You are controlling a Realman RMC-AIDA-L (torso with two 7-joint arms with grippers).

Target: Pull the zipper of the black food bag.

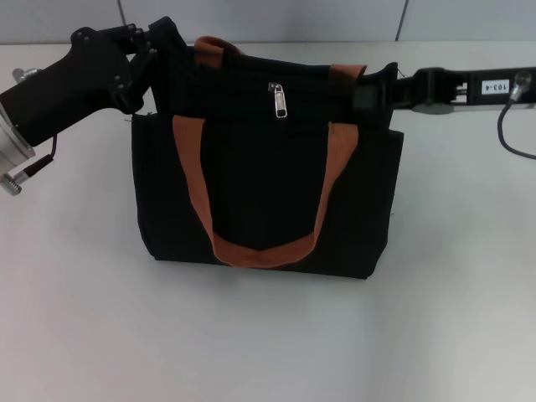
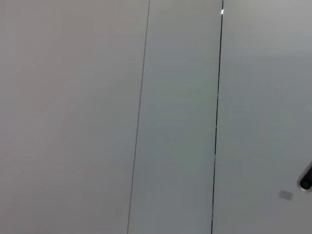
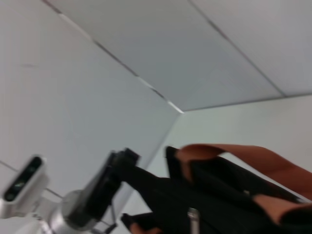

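The silver zipper pull hangs clear of the right gripper's fingers, so the right gripper should open, come back and take the zipper pull's loose end (image 1: 281, 112) before it pulls.
The black food bag (image 1: 268, 184) stands upright in the middle of the white table, with one orange-brown handle (image 1: 264, 247) hanging down the front and the other at the back. The silver zipper pull (image 1: 277, 100) hangs at the middle of the bag's upper edge. It also shows in the right wrist view (image 3: 193, 217). My left gripper (image 1: 163, 38) is at the bag's upper left corner, touching or very close to it. My right gripper (image 1: 375, 86) is at the bag's upper right corner. Neither gripper is at the zipper pull. The left wrist view shows almost only wall.
The white table (image 1: 268, 335) spreads in front of the bag and to both sides. A panelled wall (image 1: 268, 17) stands close behind the bag. A black cable (image 1: 511, 134) hangs from my right arm. My left arm shows in the right wrist view (image 3: 97, 192).
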